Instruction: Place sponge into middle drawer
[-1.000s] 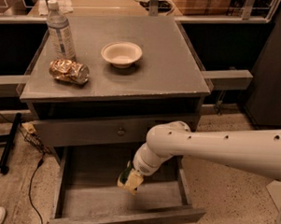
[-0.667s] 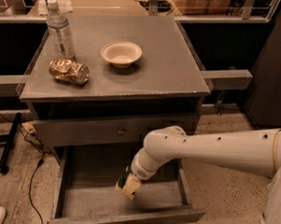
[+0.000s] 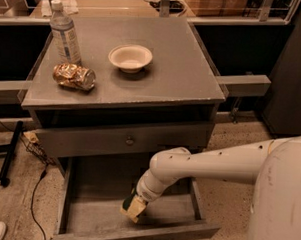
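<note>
The robot's gripper should release the sponge on the bare drawer's bottom near the front side (image 3: 127, 211) of the middle drawer.
The middle drawer (image 3: 87, 204) is pulled out below the cabinet top, a wide shallow grey box with a bare floor. My white arm reaches down into it from the right. My gripper (image 3: 135, 204) is low inside the drawer, near its front wall, at about the middle from left to right. The sponge (image 3: 134, 208), pale yellow foam with a dark green layer on its upper side, sits at the gripper's tip, just above or on the drawer floor.
On the grey cabinet top (image 3: 182, 78) stand a plastic water bottle (image 3: 65, 34), a crushed can (image 3: 74, 76) and a white bowl (image 3: 130, 57). A closed drawer front with a round knob (image 3: 129, 139) is above the open drawer. Cables (image 3: 35, 187) lie on the floor at left.
The arm has moved slightly left and lower into the drawer, carrying the sponge down toward the drawer floor.
</note>
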Available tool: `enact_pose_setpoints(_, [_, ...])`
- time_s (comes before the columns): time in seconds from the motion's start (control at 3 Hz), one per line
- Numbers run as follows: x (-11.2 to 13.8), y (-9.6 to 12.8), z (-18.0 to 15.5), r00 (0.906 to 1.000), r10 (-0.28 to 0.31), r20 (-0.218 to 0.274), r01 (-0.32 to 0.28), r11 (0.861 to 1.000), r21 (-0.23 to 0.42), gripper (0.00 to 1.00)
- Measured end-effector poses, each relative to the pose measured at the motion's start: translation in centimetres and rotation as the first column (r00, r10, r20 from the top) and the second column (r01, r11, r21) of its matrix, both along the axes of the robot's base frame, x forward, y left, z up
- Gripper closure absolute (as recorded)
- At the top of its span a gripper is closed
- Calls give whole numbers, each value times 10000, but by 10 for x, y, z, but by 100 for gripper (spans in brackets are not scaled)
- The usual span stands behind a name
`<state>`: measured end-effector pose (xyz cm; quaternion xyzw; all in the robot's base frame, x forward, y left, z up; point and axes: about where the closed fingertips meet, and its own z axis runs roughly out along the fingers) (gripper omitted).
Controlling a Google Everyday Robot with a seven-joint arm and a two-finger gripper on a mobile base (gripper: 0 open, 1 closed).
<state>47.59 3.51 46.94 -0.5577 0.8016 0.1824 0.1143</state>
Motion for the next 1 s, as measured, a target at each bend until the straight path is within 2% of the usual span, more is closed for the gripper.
enact_pose_setpoints(0.33, [1, 0, -2, 10000, -86, -34, 86, 10000, -8, 100])
enact_pose_setpoints(1.0, [24, 17, -37, 9968, -785, -135, 782, 9968, -190, 100])
